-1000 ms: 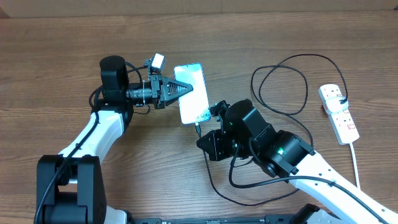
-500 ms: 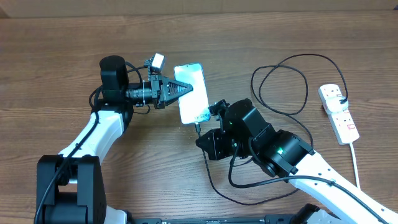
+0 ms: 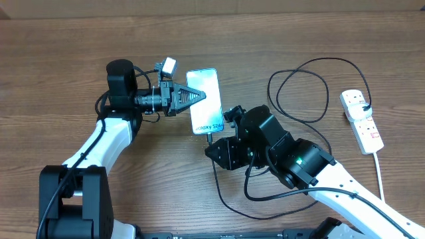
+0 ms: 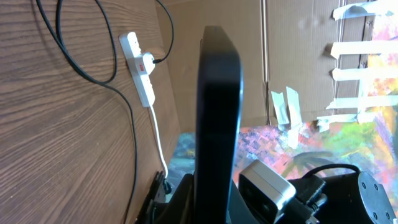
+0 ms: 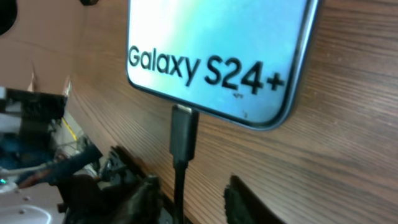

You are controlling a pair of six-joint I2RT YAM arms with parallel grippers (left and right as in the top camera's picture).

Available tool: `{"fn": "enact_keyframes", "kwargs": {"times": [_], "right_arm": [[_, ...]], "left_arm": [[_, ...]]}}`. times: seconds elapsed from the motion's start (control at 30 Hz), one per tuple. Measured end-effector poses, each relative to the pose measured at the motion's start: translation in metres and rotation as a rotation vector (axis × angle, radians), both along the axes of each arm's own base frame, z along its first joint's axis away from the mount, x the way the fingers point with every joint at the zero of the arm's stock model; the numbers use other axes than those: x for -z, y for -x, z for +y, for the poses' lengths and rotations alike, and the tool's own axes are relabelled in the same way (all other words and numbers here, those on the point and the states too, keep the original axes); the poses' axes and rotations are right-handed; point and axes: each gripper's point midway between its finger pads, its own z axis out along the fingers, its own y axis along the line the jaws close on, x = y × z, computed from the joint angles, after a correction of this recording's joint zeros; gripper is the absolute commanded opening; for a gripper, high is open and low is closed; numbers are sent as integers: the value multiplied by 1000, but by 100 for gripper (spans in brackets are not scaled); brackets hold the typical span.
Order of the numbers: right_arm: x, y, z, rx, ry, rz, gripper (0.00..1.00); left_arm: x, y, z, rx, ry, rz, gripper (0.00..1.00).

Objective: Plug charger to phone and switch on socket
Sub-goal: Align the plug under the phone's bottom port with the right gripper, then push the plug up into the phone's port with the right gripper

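The charger plug's metal tip shows below the phone's bottom edge; my right fingers should grip the plug's black body (image 5: pixel 184 134) and push it deeper.
The phone (image 3: pixel 204 99) is held on its side edge by my left gripper (image 3: pixel 188 98), which is shut on it. In the left wrist view the phone (image 4: pixel 217 106) shows edge-on. Its "Galaxy S24+" screen fills the top of the right wrist view (image 5: pixel 211 50). The charger's plug tip (image 5: pixel 184 130) sits in the phone's bottom port. The black cable (image 3: pixel 219 182) runs down between the fingers of my right gripper (image 5: pixel 193 186), which is open and not pinching it. My right gripper (image 3: pixel 214 147) is just below the phone. The socket (image 3: pixel 362 121) lies at the far right.
The charger cable loops (image 3: pixel 299 89) across the table to the socket, where its other end is plugged in. The socket also shows in the left wrist view (image 4: pixel 140 68). Its thick white cord (image 3: pixel 380 169) runs toward the front edge.
My right gripper has opened its jaws a little. The phone's lower end with its text now shows. The plug stays at the port.
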Motion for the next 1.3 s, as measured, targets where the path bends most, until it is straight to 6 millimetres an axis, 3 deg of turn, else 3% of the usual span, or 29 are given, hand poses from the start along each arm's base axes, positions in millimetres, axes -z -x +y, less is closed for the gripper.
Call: {"fn": "enact_keyframes", "kwargs": {"times": [0.1, 0.67, 0.97, 1.13, 1.3], "right_arm": [[1, 0, -1, 0, 4, 1, 46], [4, -24, -10, 115, 99, -127, 45], [32, -35, -7, 138, 189, -130, 21], [34, -39, -9, 152, 201, -139, 4], [33, -43, -11, 169, 215, -161, 4]], "left_arm": [[0, 0, 0, -2, -2, -7, 4], [23, -25, 5, -169, -102, 43, 4], [29, -26, -8, -184, -136, 35, 4], [29, -27, -9, -187, -142, 24, 4], [29, -26, -10, -183, -143, 12, 4]]}}
